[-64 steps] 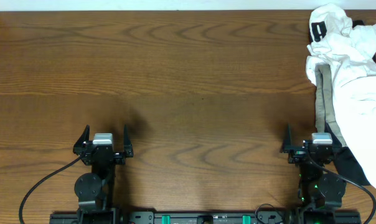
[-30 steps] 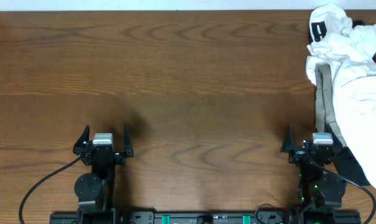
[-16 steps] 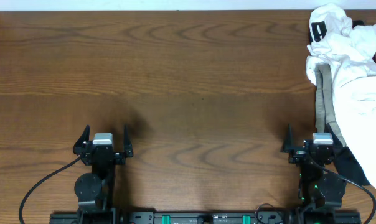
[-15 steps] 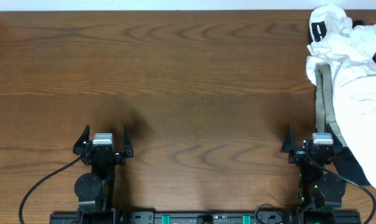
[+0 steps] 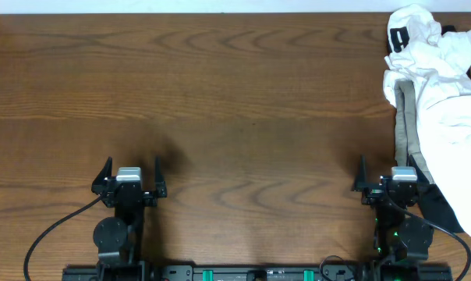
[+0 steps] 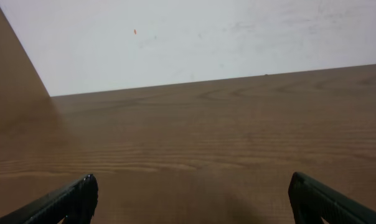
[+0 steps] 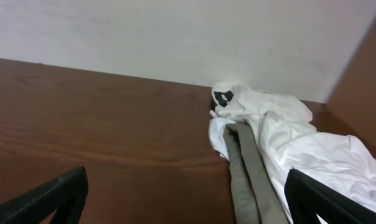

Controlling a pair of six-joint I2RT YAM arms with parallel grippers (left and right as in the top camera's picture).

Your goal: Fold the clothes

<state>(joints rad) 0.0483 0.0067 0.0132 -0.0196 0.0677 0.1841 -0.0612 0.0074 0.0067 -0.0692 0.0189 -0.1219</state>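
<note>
The next move for my right gripper is to go past the grey-beige garment to the white T-shirt's near half and take hold there.
The clothes lie heaped at the table's right edge. A crumpled white T-shirt (image 5: 446, 86) with a small black print (image 5: 397, 37) is on top, with a grey-beige garment (image 5: 408, 129) along its left side and black cloth (image 5: 432, 204) under its near end. The pile also shows in the right wrist view: the white T-shirt (image 7: 287, 134) and the grey-beige strip (image 7: 247, 168). My right gripper (image 5: 384, 173) is open and empty, beside the pile's near end; its fingers (image 7: 187, 196) frame bare wood and the strip. My left gripper (image 5: 130, 173) is open and empty at the near left, over bare wood (image 6: 191, 196).
The brown wooden table (image 5: 220, 101) runs to a white wall at the far edge (image 6: 206, 37). The arm bases and black cables (image 5: 56, 226) sit along the near edge.
</note>
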